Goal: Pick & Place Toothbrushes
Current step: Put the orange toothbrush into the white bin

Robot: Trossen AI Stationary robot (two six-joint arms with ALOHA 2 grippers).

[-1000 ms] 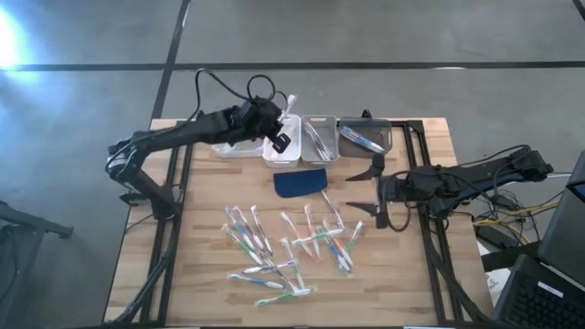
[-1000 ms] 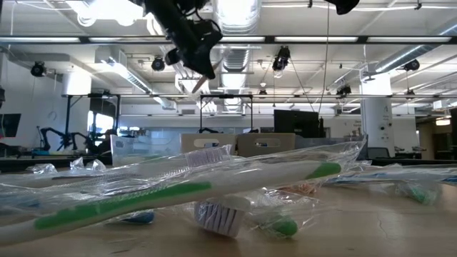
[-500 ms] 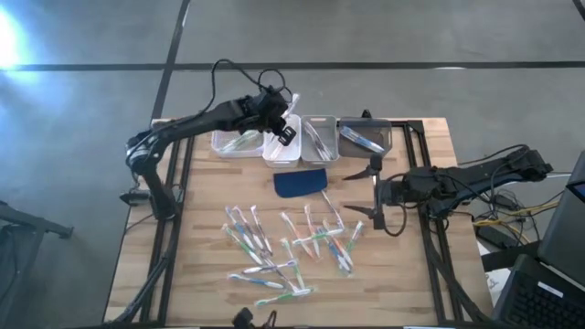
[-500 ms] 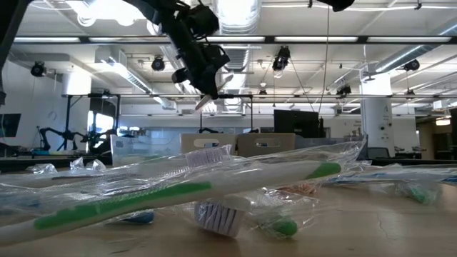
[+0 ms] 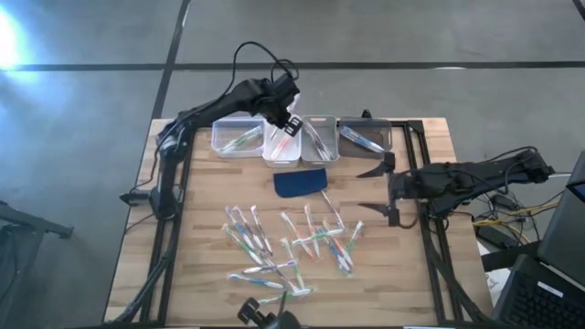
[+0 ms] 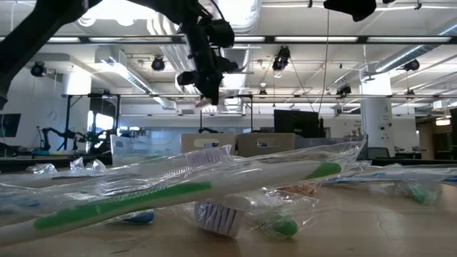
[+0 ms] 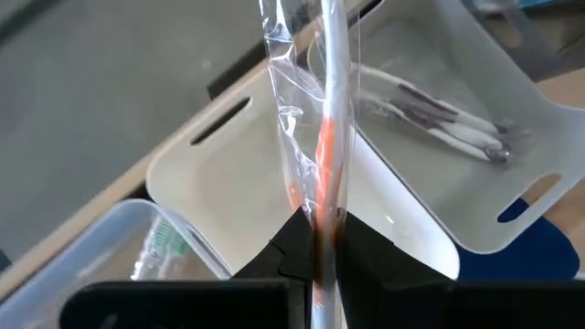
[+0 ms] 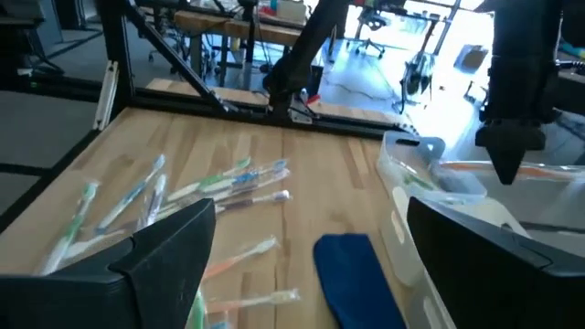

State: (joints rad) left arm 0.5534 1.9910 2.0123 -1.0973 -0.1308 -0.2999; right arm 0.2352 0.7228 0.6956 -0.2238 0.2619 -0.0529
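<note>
My left gripper has the orange-red toothbrush, which hangs over the white bin now. It will let go of it in the middle of the white bin (image 5: 281,144) (image 7: 306,187), beside the green brush's clear bin.
My left gripper (image 5: 287,122) hangs over the white bin (image 5: 281,150) in the row at the table's far edge, shut on an orange-red toothbrush (image 7: 326,137) in a clear wrapper. In the low view the left gripper (image 6: 208,84) is high up, and the toothbrush's end (image 6: 203,103) pokes out below it. Many wrapped toothbrushes (image 5: 292,242) lie loose on the table's near half, by a dark blue pad (image 5: 301,182). My right gripper (image 5: 381,191) waits open, above the table's right side. My left gripper pinches the orange-red toothbrush's handle (image 7: 325,216), wrapper and all, between its two fingers. The stick runs on past the fingertips, along them, pointing steeply down toward the white bin (image 7: 228,169). It is lifted clear of the bin and the table.
Several bins stand in a row: a clear bin (image 5: 236,140) with a green brush, the white bin, a grey bin (image 5: 319,139) holding greyish brushes (image 7: 439,119), and a dark grey bin (image 5: 366,137) with blue ones. A wrapped green toothbrush (image 6: 178,189) fills the low view's foreground.
My left gripper has swung toward the table's far right along the bin row and tipped downward, so the held toothbrush now points down at the white bin instead of toward the far edge. My right gripper has drifted a little toward the right edge.
</note>
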